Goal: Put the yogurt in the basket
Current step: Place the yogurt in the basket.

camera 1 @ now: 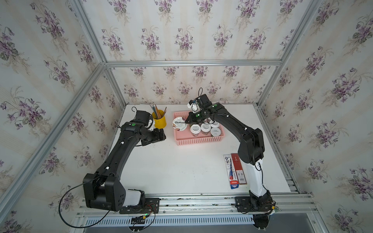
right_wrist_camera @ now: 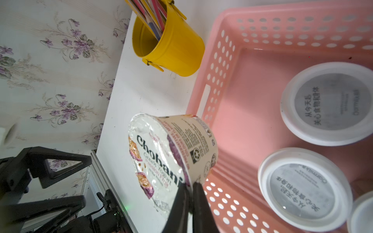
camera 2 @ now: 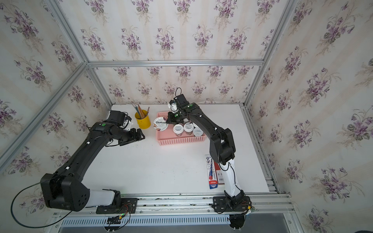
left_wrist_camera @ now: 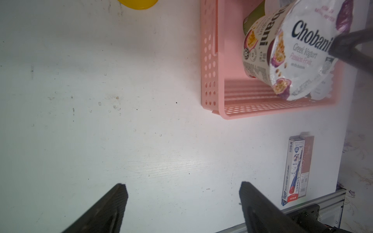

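My right gripper needs to let go of the Chobani yogurt in the pink basket's empty front corner (camera 1: 183,132) (right_wrist_camera: 227,161), beside the yogurt cups with white lids.
The pink basket (camera 1: 198,142) (camera 2: 181,141) (left_wrist_camera: 212,70) (right_wrist_camera: 222,60) stands at the back middle of the table. Several white-lidded yogurt cups (camera 1: 205,127) (camera 2: 188,127) (right_wrist_camera: 329,102) stand upright in its right half. The wide Chobani yogurt (camera 1: 179,124) (camera 2: 160,124) (left_wrist_camera: 302,50) (right_wrist_camera: 161,161) is tilted on its side at the basket's left end. My right gripper (camera 1: 187,121) (right_wrist_camera: 191,185) is shut on its lid rim. My left gripper (camera 1: 163,135) (camera 2: 142,135) (left_wrist_camera: 182,186) is open and empty over bare table left of the basket. A green cup (left_wrist_camera: 254,18) is mostly hidden behind the Chobani.
A yellow pencil cup (camera 1: 159,120) (right_wrist_camera: 171,48) stands just left of the basket, close behind my left gripper. Flat red and blue packets (camera 1: 235,171) (left_wrist_camera: 296,169) lie at the front right beside my right arm. Aluminium frame posts border the table.
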`<state>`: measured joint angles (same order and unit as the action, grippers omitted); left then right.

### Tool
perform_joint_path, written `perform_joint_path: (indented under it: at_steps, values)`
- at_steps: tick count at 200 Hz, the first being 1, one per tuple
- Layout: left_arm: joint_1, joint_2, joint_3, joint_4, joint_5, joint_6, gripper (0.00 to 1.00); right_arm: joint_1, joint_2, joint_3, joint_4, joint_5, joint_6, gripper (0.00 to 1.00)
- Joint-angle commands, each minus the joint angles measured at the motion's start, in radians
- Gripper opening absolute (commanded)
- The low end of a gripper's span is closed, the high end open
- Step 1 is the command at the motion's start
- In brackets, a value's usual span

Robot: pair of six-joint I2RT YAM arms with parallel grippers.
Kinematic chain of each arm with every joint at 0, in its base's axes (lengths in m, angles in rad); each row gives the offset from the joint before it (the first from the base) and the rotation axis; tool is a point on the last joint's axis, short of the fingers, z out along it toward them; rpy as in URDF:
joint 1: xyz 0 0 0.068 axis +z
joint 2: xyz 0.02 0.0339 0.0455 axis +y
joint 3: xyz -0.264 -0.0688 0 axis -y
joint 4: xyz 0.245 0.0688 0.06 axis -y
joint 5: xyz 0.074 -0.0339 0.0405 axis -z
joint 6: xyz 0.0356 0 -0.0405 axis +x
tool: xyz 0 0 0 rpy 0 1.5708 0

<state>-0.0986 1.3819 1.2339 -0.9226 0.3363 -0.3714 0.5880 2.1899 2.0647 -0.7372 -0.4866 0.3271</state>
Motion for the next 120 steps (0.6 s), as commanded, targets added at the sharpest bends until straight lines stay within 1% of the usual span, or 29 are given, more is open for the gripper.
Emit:
perform_joint_path:
  at_steps: [1,70,120]
  values:
    - [0.006,0.002,0.004,0.002,0.007,0.015,0.92,-0.004,0.023,0.021,-0.063,0.028,-0.031,0.09]
    - [0.011,0.012,-0.002,0.007,0.015,0.015,0.92,-0.008,0.039,-0.027,-0.063,0.073,-0.057,0.09]
    - [0.011,0.015,-0.004,0.005,0.003,0.017,0.92,-0.008,0.070,-0.024,-0.054,0.055,-0.064,0.09]
